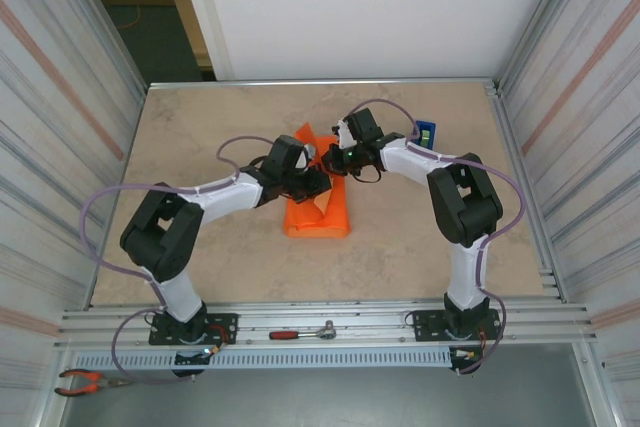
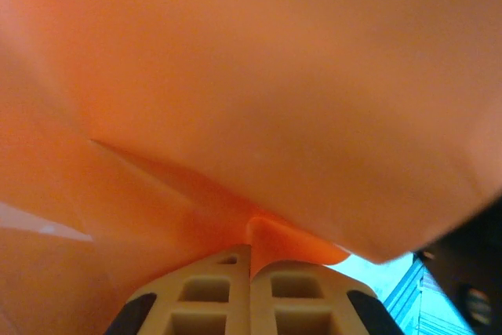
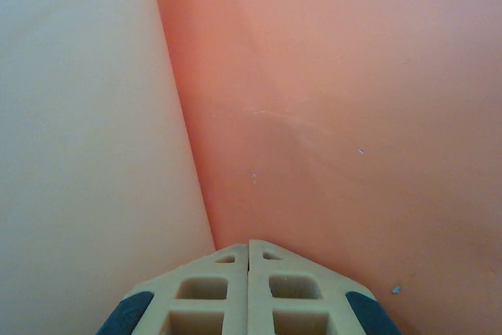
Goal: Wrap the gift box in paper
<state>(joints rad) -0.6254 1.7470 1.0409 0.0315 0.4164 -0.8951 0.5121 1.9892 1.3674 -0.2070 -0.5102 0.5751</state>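
The right gripper's closed fingers block the orange paper's raised flap at its crease, so the right gripper will back out and grip the bundle's side (image 1: 346,190).
The orange paper (image 1: 318,217) lies folded into a bundle in the middle of the table, with a flap (image 1: 305,135) standing up at its far end. My left gripper (image 1: 316,181) sits over the bundle's middle. In the left wrist view the left gripper (image 2: 251,247) is shut on a pinched fold of the paper (image 2: 259,100). My right gripper (image 1: 332,159) meets the bundle from the far right. Its shut tips (image 3: 249,242) touch the line where a pale pink fold of the paper meets the rest of it, with nothing seen between them.
A blue tape dispenser (image 1: 426,131) stands at the back right, behind the right arm. A red-handled ratchet (image 1: 300,332) lies on the front rail and pliers (image 1: 85,380) lie at the near left. Metal walls close both sides.
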